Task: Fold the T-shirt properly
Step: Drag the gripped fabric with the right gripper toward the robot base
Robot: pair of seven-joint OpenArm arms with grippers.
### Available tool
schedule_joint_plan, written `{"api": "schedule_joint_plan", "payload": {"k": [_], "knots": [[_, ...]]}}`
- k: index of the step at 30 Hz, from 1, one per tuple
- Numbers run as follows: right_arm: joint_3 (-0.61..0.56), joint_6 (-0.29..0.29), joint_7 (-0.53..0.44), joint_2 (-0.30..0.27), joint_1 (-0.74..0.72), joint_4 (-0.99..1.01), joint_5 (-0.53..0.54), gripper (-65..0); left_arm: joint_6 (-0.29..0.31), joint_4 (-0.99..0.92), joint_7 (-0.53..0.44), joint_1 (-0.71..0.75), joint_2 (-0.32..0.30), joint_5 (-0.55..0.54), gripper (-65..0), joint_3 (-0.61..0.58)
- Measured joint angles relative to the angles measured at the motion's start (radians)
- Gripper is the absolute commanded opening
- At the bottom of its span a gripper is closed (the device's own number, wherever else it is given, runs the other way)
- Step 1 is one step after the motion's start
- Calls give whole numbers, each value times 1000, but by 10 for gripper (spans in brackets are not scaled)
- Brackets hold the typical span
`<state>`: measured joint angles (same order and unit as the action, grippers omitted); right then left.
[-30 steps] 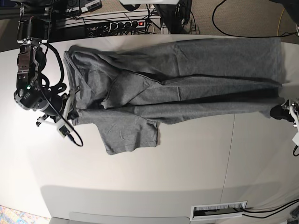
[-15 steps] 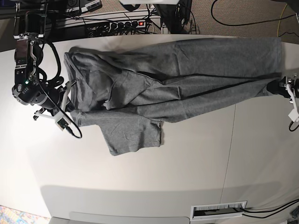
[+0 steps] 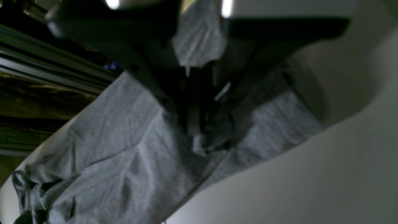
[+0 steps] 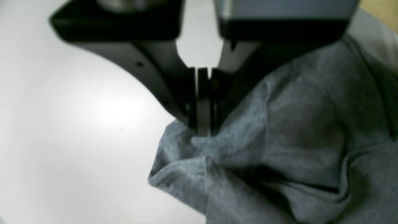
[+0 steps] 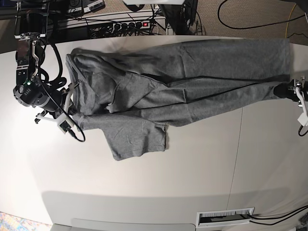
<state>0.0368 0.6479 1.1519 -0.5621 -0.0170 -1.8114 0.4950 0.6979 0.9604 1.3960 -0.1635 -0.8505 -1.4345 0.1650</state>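
Observation:
My right gripper pinches behind the T-shirt's raised fold; it should open, take the top of the fold (image 4: 207, 161), then fold the far side over toward my base.
The heather-grey T-shirt (image 5: 183, 82) lies stretched sideways across the white table (image 5: 144, 192), wrinkled, with one sleeve (image 5: 137, 139) spread toward the near side. My left gripper (image 5: 285, 90) is at the shirt's right end, shut on the hem. In the left wrist view its fingers (image 3: 199, 133) pinch a bunch of the T-shirt (image 3: 124, 155). My right gripper (image 5: 72, 105) is at the left end by the shoulder. The right wrist view shows its jaws (image 4: 202, 130) closed just above the T-shirt (image 4: 295, 140), with no fold between them.
A power strip (image 5: 122, 25) and several cables lie behind the table's far edge. A white slotted panel (image 5: 225, 217) sits at the near right. A seam (image 5: 236, 159) runs across the tabletop on the right.
Both grippers have moved toward the far edge, only the left one holding the cloth. The shirt's near long edge came with them, most at the right end. Little differs over the last half second.

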Motion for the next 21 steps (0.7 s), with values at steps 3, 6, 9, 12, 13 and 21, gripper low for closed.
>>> {"api": "schedule_joint_plan", "payload": {"k": [3, 6, 9, 12, 13, 21], "knots": [[0, 0, -71, 14, -2, 0, -27, -502, 0, 0, 0, 0, 0, 0, -650, 0], [1, 4, -124, 57, -2, 0, -53, -375, 0, 0, 0, 0, 0, -3, -650, 0], [-6, 9, -179, 91, -2, 0, -96, -366, 0, 0, 0, 0, 0, -8, -650, 0], [-55, 11, -192, 90, -2, 0, -167, -364, 0, 0, 0, 0, 0, -8, -650, 0], [-81, 11, -197, 90, -2, 0, -207, -364, 0, 0, 0, 0, 0, -9, -650, 0], [-284, 13, -415, 91, -5, 1, -668, -364, 0, 0, 0, 0, 0, -11, -650, 0]]}}
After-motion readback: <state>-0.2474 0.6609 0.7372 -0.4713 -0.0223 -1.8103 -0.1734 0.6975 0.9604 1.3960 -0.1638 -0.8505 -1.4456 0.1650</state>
